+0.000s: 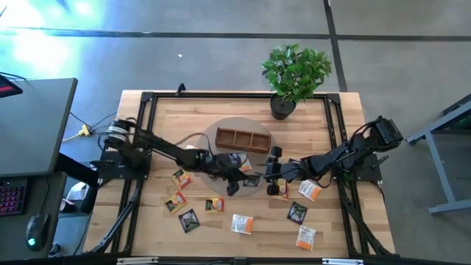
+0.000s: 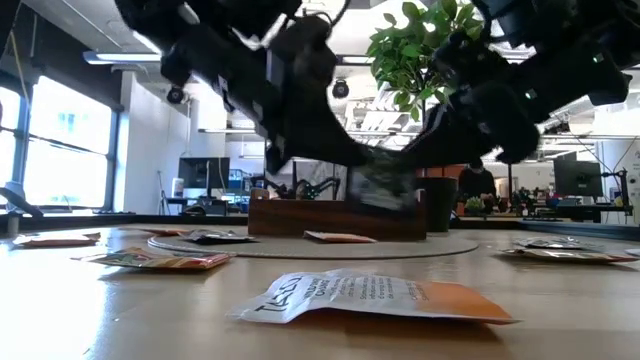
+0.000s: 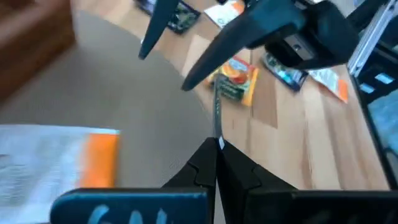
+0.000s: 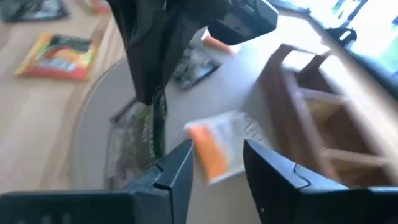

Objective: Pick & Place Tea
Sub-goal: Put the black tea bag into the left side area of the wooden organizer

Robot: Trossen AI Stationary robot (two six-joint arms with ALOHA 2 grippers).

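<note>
I will let go of the dark tea sachet with my left gripper in the tray's end compartment [image 1: 227, 134] farthest from the potted plant. The dark sachet is now over the mat's near edge.
My left gripper [image 1: 237, 182] reaches in from the table's left over the near edge of the round grey mat, shut on a dark tea sachet [image 2: 385, 185]. The sachet shows edge-on in the left wrist view [image 3: 217, 118]. My right gripper [image 1: 271, 177] comes from the right and faces it, open [image 4: 217, 155]. The held sachet [image 4: 146, 134] hangs just outside one of its fingers, not between them. A white-and-orange sachet [image 4: 224, 149] lies flat on the mat near the tray. Several more sachets lie flat on the wood, such as one [image 1: 241, 223] toward the near edge. My left gripper pinches the dark sachet by its upper edge [image 3: 218, 142] between the two shut fingers, coming slanting down from the table's left. The sachet hangs below the fingers, upright and lifted clear of the mat [image 2: 385, 185].
The brown wooden three-compartment tray [image 1: 243, 138] stands on the far part of the grey mat [image 1: 218, 132]. A potted plant [image 1: 294, 73] stands at the far right. Sachets [image 1: 189, 219], [image 1: 305, 235], [image 1: 296, 212] dot the near half of the table.
</note>
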